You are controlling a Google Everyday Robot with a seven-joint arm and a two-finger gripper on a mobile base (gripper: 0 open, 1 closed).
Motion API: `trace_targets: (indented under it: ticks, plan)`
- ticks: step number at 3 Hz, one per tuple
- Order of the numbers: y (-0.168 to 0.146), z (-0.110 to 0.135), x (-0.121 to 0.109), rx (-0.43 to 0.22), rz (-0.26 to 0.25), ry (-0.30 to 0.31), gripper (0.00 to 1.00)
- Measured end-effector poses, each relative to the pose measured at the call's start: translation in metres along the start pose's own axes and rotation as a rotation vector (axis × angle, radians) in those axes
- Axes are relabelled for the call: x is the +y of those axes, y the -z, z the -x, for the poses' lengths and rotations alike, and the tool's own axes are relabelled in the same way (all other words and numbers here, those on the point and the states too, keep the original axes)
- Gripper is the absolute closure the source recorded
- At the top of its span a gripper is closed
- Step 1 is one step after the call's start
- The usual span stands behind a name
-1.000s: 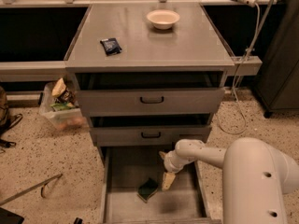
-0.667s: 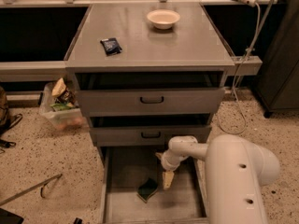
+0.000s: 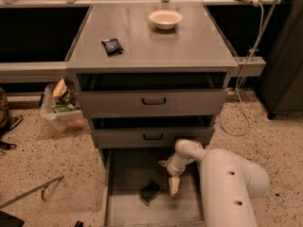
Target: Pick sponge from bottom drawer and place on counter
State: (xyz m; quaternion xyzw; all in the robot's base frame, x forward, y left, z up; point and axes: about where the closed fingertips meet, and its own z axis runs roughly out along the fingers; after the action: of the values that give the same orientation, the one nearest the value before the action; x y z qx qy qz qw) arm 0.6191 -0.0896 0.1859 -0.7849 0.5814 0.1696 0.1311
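The robot's gripper should close on the middle of the sponge (image 3: pixel 150 191) that lies in the open bottom drawer, because the sponge goes up to the counter.
The sponge (image 3: pixel 150 192), dark green face up with a thin yellow edge, lies flat in the open bottom drawer (image 3: pixel 124 174), near its middle front. My gripper (image 3: pixel 171 183) hangs inside the drawer just right of the sponge, pointing down, apart from it. The white arm (image 3: pixel 227 183) reaches in from the lower right. The counter (image 3: pixel 156 41) is the grey top of the cabinet above.
A white bowl (image 3: pixel 165 18) and a dark crinkled packet (image 3: pixel 112 46) sit on the counter. Two black-handled drawers (image 3: pixel 154 101) stand slightly open above the bottom one. A clear bin of bags (image 3: pixel 61 109) stands on the floor at the left. A cable (image 3: pixel 246 74) hangs at the right.
The arm has swung left and lower into the drawer, with the gripper shifting slightly right, no closer to the sponge. The sponge has not moved.
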Motion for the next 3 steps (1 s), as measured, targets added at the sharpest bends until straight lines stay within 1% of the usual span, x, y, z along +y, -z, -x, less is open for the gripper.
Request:
trace_targets:
  ticks: [1, 2, 3]
  plan:
    - [0.0, 0.0, 0.0, 0.0, 0.0, 0.0, 0.0]
    - [-0.022, 0.003, 0.017, -0.035, 0.015, -0.043, 0.0]
    - [-0.066, 0.007, 0.041, -0.094, 0.096, -0.068, 0.0]
